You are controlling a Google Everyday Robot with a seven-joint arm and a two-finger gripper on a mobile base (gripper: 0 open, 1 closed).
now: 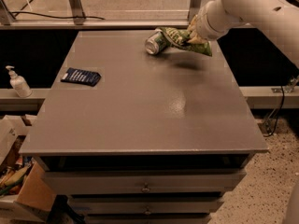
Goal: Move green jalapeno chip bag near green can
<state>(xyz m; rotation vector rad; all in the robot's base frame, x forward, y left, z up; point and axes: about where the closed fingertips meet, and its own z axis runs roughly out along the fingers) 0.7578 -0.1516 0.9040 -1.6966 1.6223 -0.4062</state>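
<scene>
I will let go of the green jalapeno chip bag, now held above the table, with my gripper on the grey table's far part (190,51), next to the green can.
The green jalapeno chip bag (186,41) is held above the far right part of the grey table (140,106), casting a shadow below it. My gripper (192,33) is shut on the bag's middle, at the end of the white arm coming from the upper right. The green can (155,43) lies on its side on the table, silver end toward the camera, just left of the bag's left end and touching or nearly touching it.
A small flat dark blue packet (81,76) lies on the table's left side. A white pump bottle (18,83) stands on a ledge left of the table. Drawers run under the table's front edge; boxes sit on the floor at lower left.
</scene>
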